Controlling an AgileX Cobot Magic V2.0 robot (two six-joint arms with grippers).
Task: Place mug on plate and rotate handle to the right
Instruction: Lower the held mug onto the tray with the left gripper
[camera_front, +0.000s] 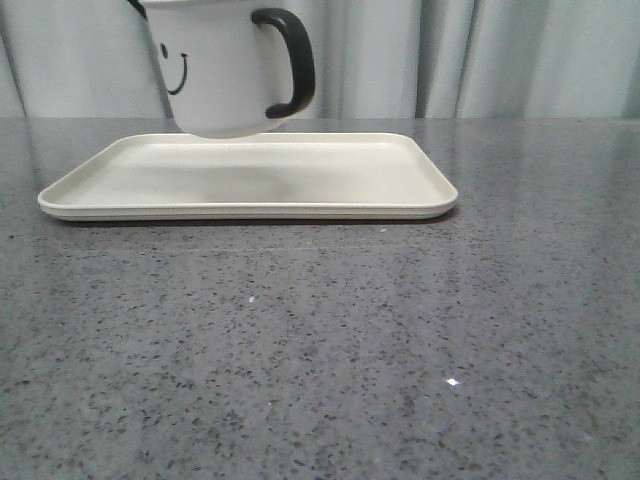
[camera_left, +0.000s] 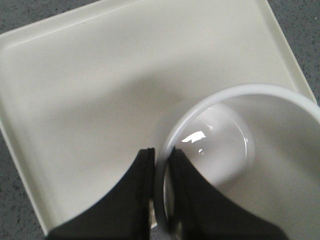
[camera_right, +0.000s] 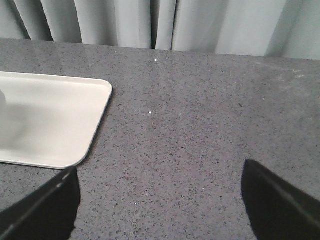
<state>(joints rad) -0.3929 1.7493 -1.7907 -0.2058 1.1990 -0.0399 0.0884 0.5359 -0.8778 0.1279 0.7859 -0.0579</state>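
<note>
Next, I release the white mug with my left gripper on the cream plate, midway (camera_front: 260, 190) along, near its front edge.
The white mug (camera_front: 215, 75) with the black smiley face hangs just above the cream plate (camera_front: 400, 180), over its front middle part. Its black handle (camera_front: 292, 62) points right in the front view. My left gripper (camera_left: 161, 156) is shut on the mug's rim (camera_left: 235, 92), one finger inside and one outside; the plate (camera_left: 90, 75) lies below it. The gripper itself is mostly out of the front view. My right gripper (camera_right: 159, 185) is open and empty over bare table, to the right of the plate's corner (camera_right: 95, 100).
The grey speckled table (camera_front: 320, 350) spreads wide in front of and to the right of the plate. A pale curtain (camera_front: 500, 55) hangs behind the table's far edge.
</note>
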